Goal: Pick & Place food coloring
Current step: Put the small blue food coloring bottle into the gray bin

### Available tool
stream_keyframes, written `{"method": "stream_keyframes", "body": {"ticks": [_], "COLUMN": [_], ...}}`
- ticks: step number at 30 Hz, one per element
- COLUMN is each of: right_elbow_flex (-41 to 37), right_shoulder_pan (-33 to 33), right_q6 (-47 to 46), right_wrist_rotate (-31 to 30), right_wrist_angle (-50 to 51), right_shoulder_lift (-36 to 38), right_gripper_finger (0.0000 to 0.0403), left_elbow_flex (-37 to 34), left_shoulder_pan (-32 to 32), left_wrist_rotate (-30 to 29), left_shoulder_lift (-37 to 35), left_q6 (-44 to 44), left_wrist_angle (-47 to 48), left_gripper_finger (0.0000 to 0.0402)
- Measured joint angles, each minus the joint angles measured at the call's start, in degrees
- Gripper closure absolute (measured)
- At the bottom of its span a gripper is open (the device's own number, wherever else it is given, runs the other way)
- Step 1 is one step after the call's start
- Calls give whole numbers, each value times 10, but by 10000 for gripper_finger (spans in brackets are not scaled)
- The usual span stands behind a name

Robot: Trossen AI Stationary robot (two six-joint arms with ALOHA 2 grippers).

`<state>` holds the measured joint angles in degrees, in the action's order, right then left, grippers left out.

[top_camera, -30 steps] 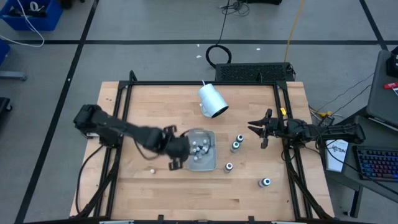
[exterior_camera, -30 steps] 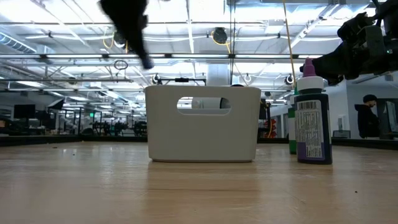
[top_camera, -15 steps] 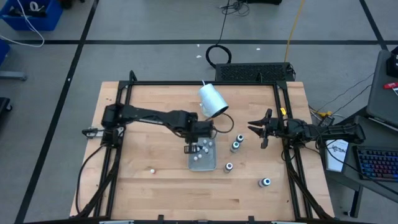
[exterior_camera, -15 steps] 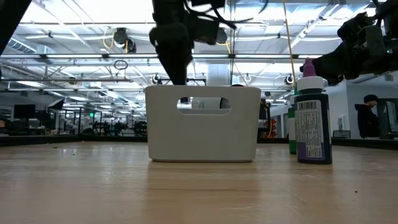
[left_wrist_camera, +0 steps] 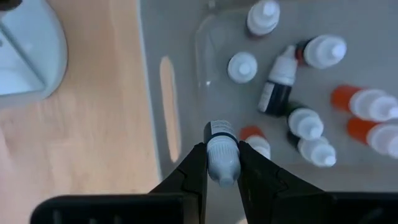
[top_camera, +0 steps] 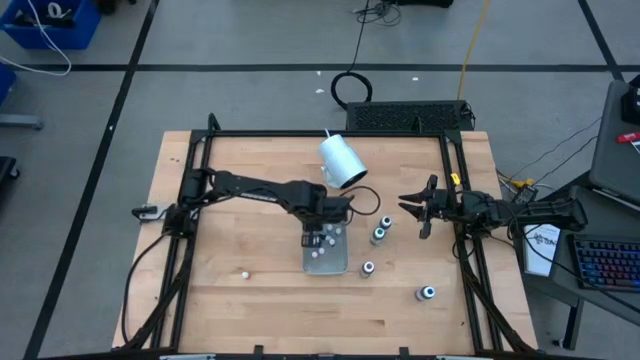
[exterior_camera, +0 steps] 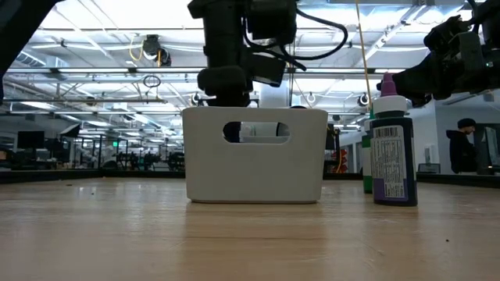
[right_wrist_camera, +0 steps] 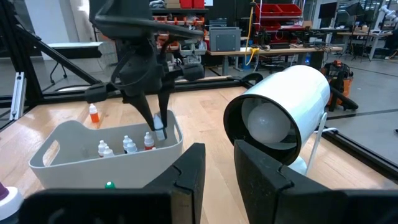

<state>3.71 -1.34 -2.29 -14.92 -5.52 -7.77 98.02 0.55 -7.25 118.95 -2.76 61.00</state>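
Note:
Next, I let go of the bottle with my left gripper between the upright bottle and the red bottle [top_camera: 320,229] [left_wrist_camera: 247,111] near the tray's handle slot.
A pale grey plastic tray [top_camera: 326,264] stands mid-table and holds several food coloring bottles [left_wrist_camera: 292,93]. My left gripper [top_camera: 310,238] points down over the tray's far end, shut on one small bottle [left_wrist_camera: 221,152]; the right wrist view shows it [right_wrist_camera: 157,127] at about the level of the tray's rim [right_wrist_camera: 74,132]. Four more bottles stand on the wood to the right of the tray [top_camera: 380,232], [top_camera: 368,268], [top_camera: 427,293]. A tiny one [top_camera: 243,272] stands to its left. My right gripper [top_camera: 420,208] waits part open at the table's right edge, touching nothing. My left gripper pinches the bottle's pale upper part [left_wrist_camera: 222,163] between its two fingers [left_wrist_camera: 194,168]. The fingers come from above, pointing down. The bottle's dark end [left_wrist_camera: 218,129] sticks out below the fingertips over the tray's floor, near its end wall. Whether it touches the floor I cannot tell.
A large white lamp [top_camera: 342,162] stands on its base just beyond the tray's far end. In the low view a dark bottle with a purple cap [exterior_camera: 391,148] stands to the right of the tray [exterior_camera: 254,172]. Bare wood lies left of and in front of the tray.
My left gripper has swung from the wood left of the tray toward the table's right and far side, out over the tray. It has sunk toward the rim and rolled about its own axis. It stays shut on the bottle.

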Motion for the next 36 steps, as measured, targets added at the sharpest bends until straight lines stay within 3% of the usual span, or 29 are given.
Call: {"method": "stream_keyframes", "body": {"ticks": [32,36], "right_elbow_flex": [0,0], "right_shoulder_pan": [0,0], "right_q6": [0,0], "right_wrist_rotate": [0,0], "right_wrist_angle": [1,1], "right_shoulder_lift": [-1,-1], "right_gripper_finger": [325,325], "left_elbow_flex": [-3,-4], "left_shoulder_pan": [-5,-5], "left_wrist_rotate": [72,73], "left_shoulder_lift": [61,59], "left_q6": [0,1], "left_wrist_angle": [-47,-47], "left_gripper_finger": [336,302]}}
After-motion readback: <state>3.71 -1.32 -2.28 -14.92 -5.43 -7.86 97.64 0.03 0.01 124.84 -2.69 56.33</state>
